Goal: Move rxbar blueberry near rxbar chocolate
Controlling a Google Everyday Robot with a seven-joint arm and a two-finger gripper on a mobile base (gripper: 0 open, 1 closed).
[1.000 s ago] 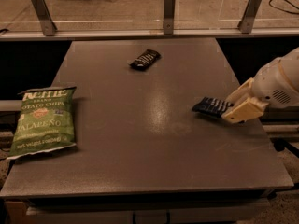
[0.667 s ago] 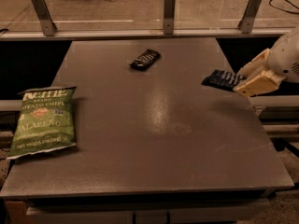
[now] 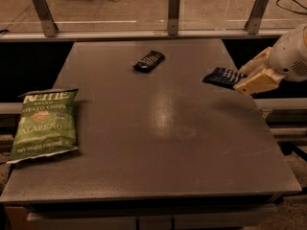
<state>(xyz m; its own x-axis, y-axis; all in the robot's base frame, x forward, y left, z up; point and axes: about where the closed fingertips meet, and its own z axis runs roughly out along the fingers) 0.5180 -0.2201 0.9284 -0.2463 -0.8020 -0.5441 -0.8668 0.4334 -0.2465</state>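
Next, I set the rxbar blueberry on the grey table [image 3: 171, 65] beside the rxbar chocolate, on the side facing my gripper.
The rxbar blueberry [image 3: 221, 77] is a dark navy bar with white text. My gripper [image 3: 247, 76] is shut on its right end and holds it lifted above the table's right side. The gripper's pale fingers [image 3: 259, 82] come in from the right edge of the view. The rxbar chocolate [image 3: 148, 61] is a small black wrapper lying flat on the grey table [image 3: 163, 143] near the far middle, well to the left of the held bar.
A green jalapeño chip bag [image 3: 44, 124] lies at the table's left edge. A rail with metal posts [image 3: 173, 6] runs along the far side. The table's right edge is just under my gripper.
My gripper has lifted the blueberry bar off the table and carried it up and away from the front, toward the far right.
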